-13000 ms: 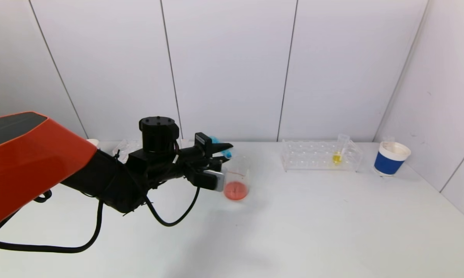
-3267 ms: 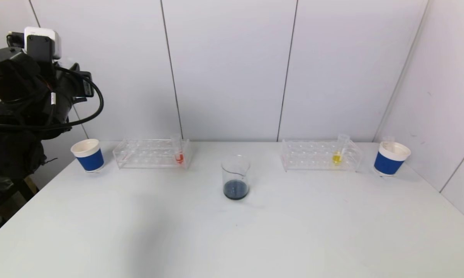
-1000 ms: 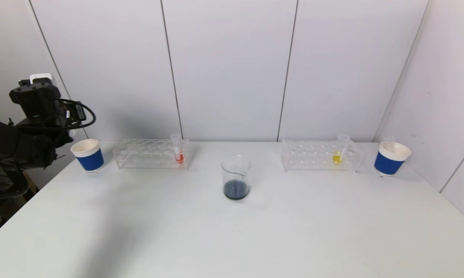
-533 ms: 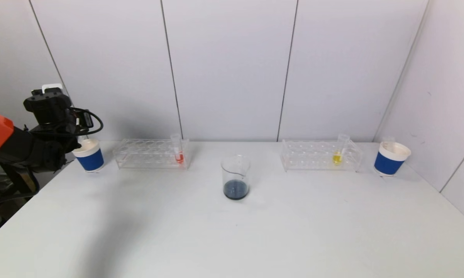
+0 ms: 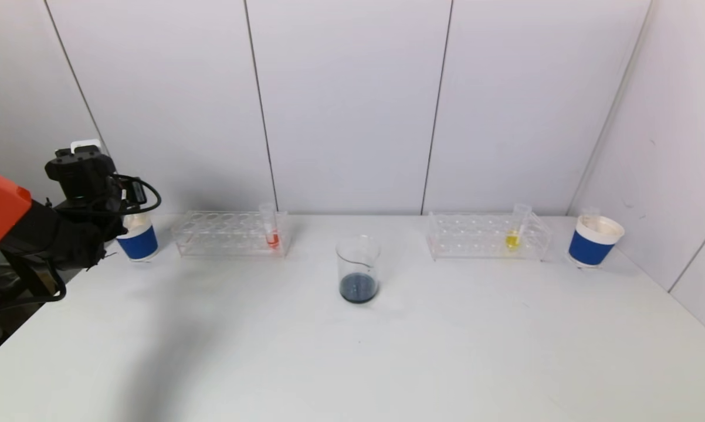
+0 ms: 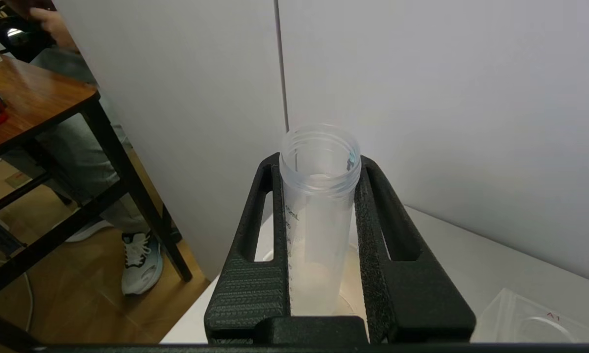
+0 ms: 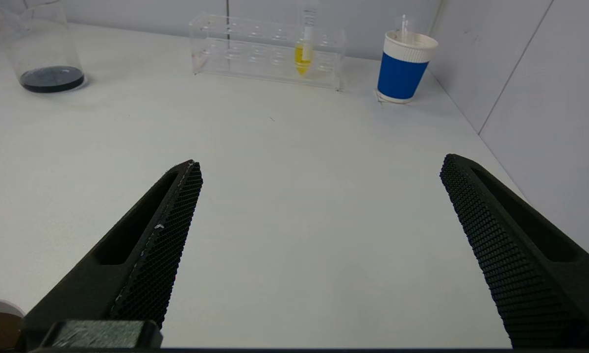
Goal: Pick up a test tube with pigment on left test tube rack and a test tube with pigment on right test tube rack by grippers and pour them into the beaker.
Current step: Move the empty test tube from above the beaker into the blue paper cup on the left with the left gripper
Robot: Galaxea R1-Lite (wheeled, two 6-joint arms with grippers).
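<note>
My left gripper is going to let go of the empty test tube inside the blue paper cup [image 5: 138, 225] [image 6: 322, 291] beside the rack with red pigment.
In the left wrist view my left gripper [image 6: 320, 164] is shut on an empty clear test tube [image 6: 319, 211], held upright over the mouth of the left blue paper cup [image 5: 138, 241] at the table's far left corner. The left test tube rack [image 5: 229, 234] holds one tube with red pigment [image 5: 270, 231]. On the right test tube rack [image 5: 484, 237] stands a tube with yellow pigment [image 5: 514, 231]. The beaker [image 5: 358, 269] sits mid-table with dark liquid at its bottom. My right gripper [image 7: 321, 164] is open and empty above the near right of the table, out of the head view.
A second blue paper cup [image 5: 593, 240] with a tube in it stands at the far right, close to the side wall. A wooden table [image 6: 25, 103] and a person's legs are beyond the table's left edge.
My left arm has come down and moved in toward the left blue cup, carrying the empty tube. The beaker, racks and right gripper have not moved.
</note>
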